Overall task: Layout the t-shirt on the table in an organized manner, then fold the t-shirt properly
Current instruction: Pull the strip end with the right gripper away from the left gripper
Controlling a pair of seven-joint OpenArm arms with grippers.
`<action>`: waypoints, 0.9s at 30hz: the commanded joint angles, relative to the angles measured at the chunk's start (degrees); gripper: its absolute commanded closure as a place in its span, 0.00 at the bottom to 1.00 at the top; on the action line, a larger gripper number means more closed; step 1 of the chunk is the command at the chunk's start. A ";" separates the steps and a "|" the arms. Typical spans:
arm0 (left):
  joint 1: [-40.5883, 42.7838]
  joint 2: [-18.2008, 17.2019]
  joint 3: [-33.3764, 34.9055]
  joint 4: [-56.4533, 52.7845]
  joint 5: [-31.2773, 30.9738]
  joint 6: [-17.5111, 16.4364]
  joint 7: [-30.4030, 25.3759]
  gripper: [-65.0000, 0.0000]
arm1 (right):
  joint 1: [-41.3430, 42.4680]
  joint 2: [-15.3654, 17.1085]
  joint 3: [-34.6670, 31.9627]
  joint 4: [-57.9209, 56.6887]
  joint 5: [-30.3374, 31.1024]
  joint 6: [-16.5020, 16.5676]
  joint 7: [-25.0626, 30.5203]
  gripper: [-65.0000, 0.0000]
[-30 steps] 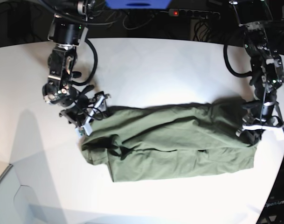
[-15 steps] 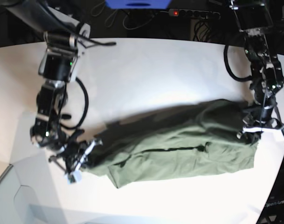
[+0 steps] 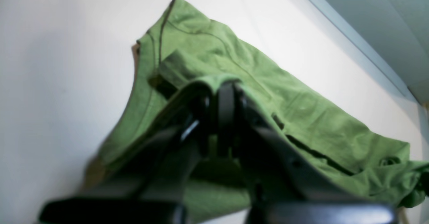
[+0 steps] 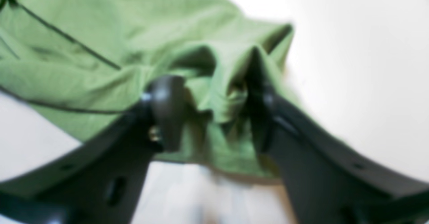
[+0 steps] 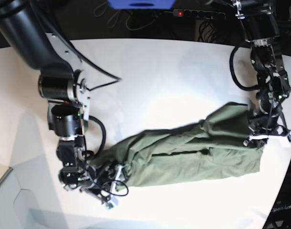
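A bunched fold of the t-shirt is between my right gripper's fingers, so this gripper should grip the t-shirt's outer edge [image 5: 98, 155] before it stretches the t-shirt with my left gripper.
The olive-green t-shirt [image 5: 183, 152] lies bunched in a long slanted band across the white table [image 5: 159, 81]. My left gripper [image 5: 268, 136] is at the shirt's right end in the base view. In the left wrist view it [image 3: 226, 93] is shut on a fold of the t-shirt [image 3: 301, 116] that wraps over its tips. My right gripper [image 5: 112, 183] is low at the shirt's left end, near the table's front edge. In the blurred right wrist view its jaws [image 4: 214, 113] stand apart, with a bunch of the t-shirt [image 4: 100, 26] between the fingers [image 4: 166, 113].
A power strip [image 5: 179, 13] with a red light and a blue object [image 5: 141, 4] sit behind the table's far edge among cables. The table's curved front edge [image 5: 21, 195] runs close to the right arm's gripper.
The right arm swung toward the front edge, dragging the shirt's left end with it, and its jaws went from shut to apart. The left gripper kept its hold at the right end.
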 commanded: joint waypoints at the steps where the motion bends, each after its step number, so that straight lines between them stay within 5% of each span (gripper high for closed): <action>1: -0.87 -0.75 -0.20 1.02 -0.15 -0.12 -1.03 1.00 | 1.35 0.44 0.12 2.85 0.74 0.21 1.41 0.42; 12: -0.87 -0.75 -0.20 -1.79 -0.15 -0.12 -1.03 1.00 | -15.79 0.44 4.69 31.51 0.47 0.21 -1.14 0.35; 27: -0.25 -0.75 -0.20 -1.79 -0.15 -0.12 -1.03 1.00 | -14.91 0.44 7.41 20.79 0.74 0.21 3.16 0.36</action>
